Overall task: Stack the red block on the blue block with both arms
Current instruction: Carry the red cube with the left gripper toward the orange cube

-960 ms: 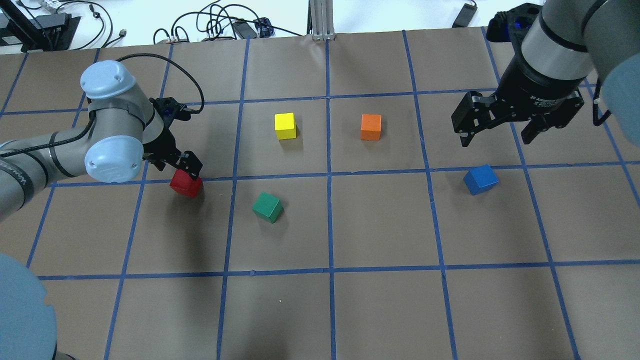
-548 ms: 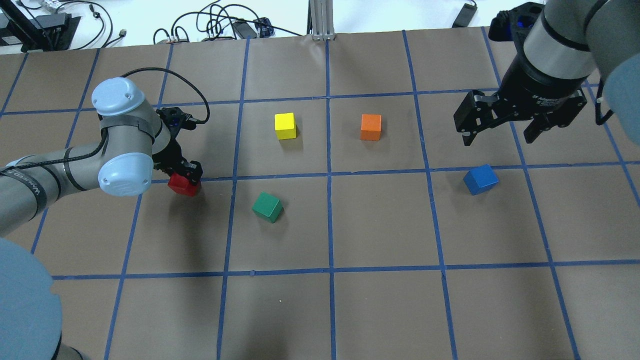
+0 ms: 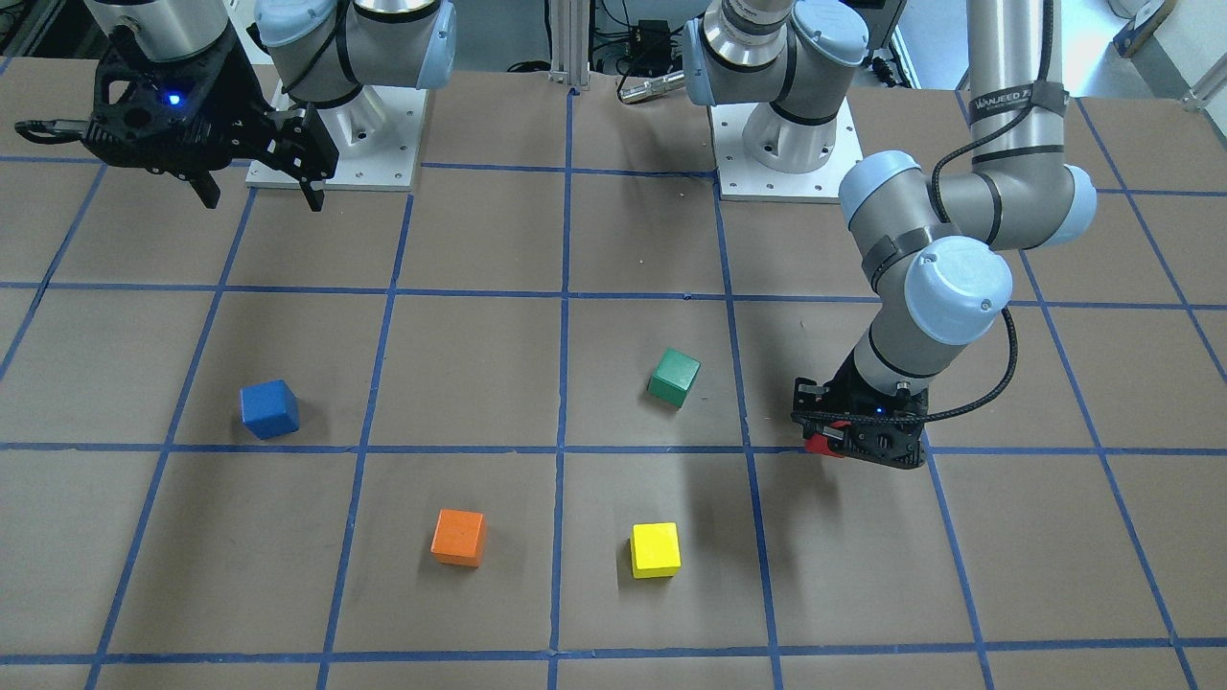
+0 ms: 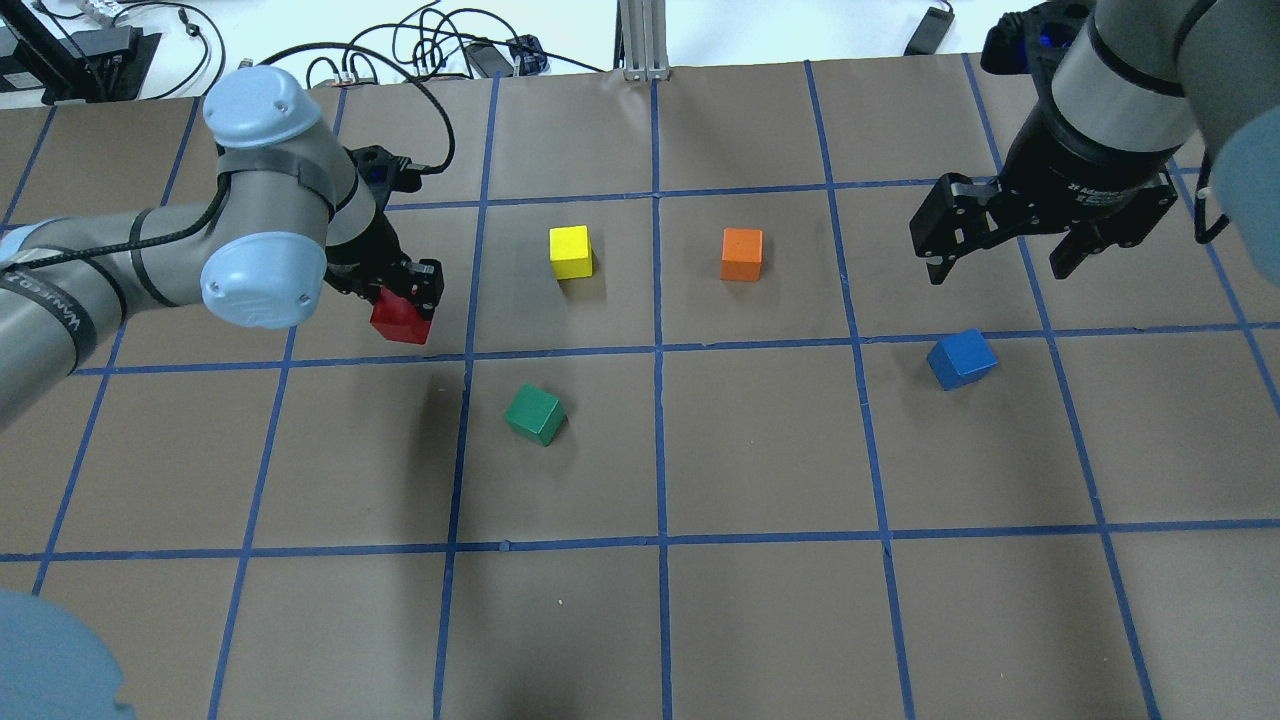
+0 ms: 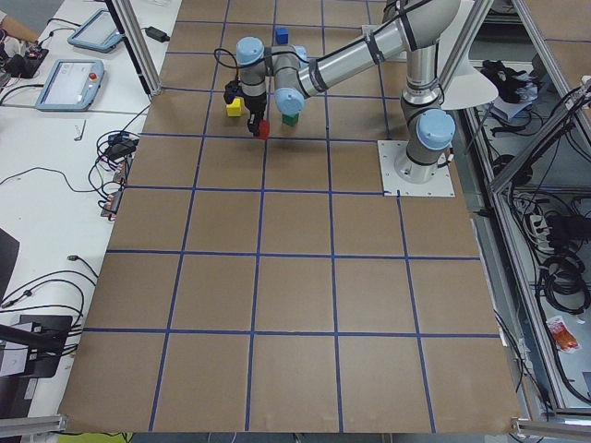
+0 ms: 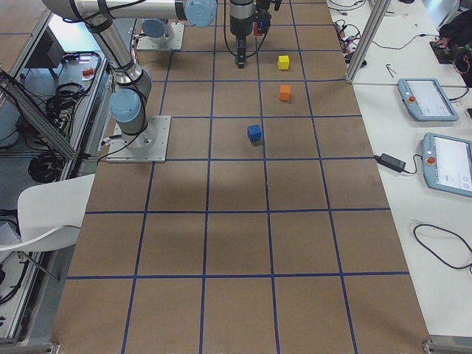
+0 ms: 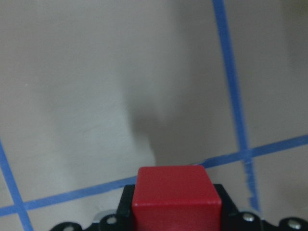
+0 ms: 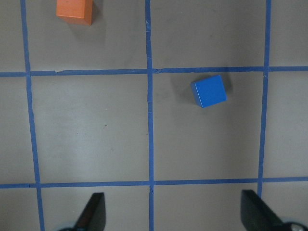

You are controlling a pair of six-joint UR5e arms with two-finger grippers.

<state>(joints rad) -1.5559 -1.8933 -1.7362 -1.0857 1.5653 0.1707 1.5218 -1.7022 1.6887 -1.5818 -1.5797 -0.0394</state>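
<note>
My left gripper is going to set the red block down on the blue tape point(image 3: 566, 425) next to the green cube, toward the blue block. The red block is still held above the table.
My left gripper point(image 4: 405, 300) is shut on the red block point(image 4: 401, 319) and holds it above the table at the left; the block fills the bottom of the left wrist view point(image 7: 176, 197) and peeks out in the front view point(image 3: 821, 444). The blue block point(image 4: 960, 358) lies on the table at the right, but at the left in the front view point(image 3: 269, 408), and also shows in the right wrist view point(image 8: 209, 90). My right gripper point(image 4: 1001, 262) hangs open and empty above and behind the blue block; its fingertips point(image 8: 92, 214) frame the bottom of the right wrist view.
A green cube point(image 4: 534, 414) lies right of and in front of the red block. A yellow cube point(image 4: 570, 251) and an orange cube point(image 4: 741, 254) lie further back near the middle. Blue tape lines grid the brown table point(image 4: 760, 600).
My left gripper has lifted the red block off the table and carried it up and slightly right. The right gripper has drifted slightly and stays open.
</note>
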